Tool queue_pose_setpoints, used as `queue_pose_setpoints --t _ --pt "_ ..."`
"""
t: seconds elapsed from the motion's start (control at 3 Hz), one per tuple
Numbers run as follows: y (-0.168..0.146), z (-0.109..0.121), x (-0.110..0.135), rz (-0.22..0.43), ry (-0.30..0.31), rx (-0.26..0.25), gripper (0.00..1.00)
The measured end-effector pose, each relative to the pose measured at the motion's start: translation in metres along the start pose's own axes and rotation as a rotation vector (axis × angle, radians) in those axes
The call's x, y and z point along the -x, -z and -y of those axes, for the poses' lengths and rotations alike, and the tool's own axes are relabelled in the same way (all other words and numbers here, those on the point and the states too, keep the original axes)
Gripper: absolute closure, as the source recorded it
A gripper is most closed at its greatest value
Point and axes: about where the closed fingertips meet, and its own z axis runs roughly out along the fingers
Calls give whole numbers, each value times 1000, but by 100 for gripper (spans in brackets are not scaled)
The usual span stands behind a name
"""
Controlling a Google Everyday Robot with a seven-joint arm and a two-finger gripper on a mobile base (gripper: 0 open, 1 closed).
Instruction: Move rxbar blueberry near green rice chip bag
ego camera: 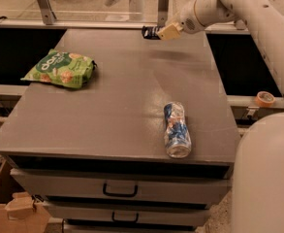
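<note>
I will release the rxbar blueberry against the green rice chip bag's edge [102, 72] facing the table's middle.
The green rice chip bag [59, 69] lies flat at the far left of the grey table. My gripper [162, 32] hangs above the table's far edge, right of centre. It is shut on the rxbar blueberry [149, 32], a small dark wrapper that sticks out to the left of the pale fingers [169, 31]. The bar is held in the air, well to the right of the bag and farther back.
A crushed blue-and-white plastic bottle [176, 129] lies near the table's front right. The grey table [117, 101] has drawers below. A roll of tape [265, 99] sits on a ledge at right. A cardboard box [15, 210] stands at the lower left.
</note>
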Motion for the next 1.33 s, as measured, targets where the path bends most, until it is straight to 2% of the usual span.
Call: queue_pose_setpoints --t 1.0,1.33 --pt "-22 -101 -19 -43 64 252 100" --pt "-20 -141 0 -4 78 342 100"
